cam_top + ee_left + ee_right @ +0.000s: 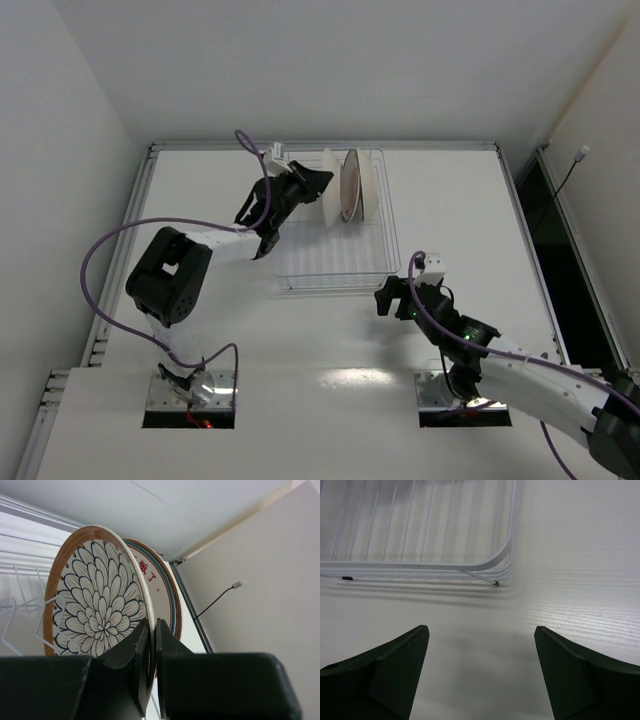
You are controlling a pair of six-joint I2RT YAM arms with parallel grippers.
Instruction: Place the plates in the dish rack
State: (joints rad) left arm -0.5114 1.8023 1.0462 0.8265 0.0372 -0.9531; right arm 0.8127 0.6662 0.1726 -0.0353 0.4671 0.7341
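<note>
My left gripper is going to release the front plate upright in the dish rack [342,188], close beside the plates that stand behind it.
The wire dish rack [335,262] lies at the table's far middle. Plates [350,186] stand upright on edge in its far end. In the left wrist view the front one is a brown-rimmed plate [95,600] with a white petal pattern; a green-rimmed plate [162,587] with red characters stands right behind it. My left gripper [318,185] is shut on the front plate's rim [152,624], the rim pinched between the two fingers. Rack wires [20,597] show at the plate's left. My right gripper [392,297] is open and empty, low over the table just before the rack's near right corner [495,575].
The table's raised metal rail [320,146] runs along the far edge under the white wall. A dark gap [545,230] lies beyond the right edge. A thin cable with a plug [239,584] hangs on the right wall. The purple cable [110,240] loops off the left arm.
</note>
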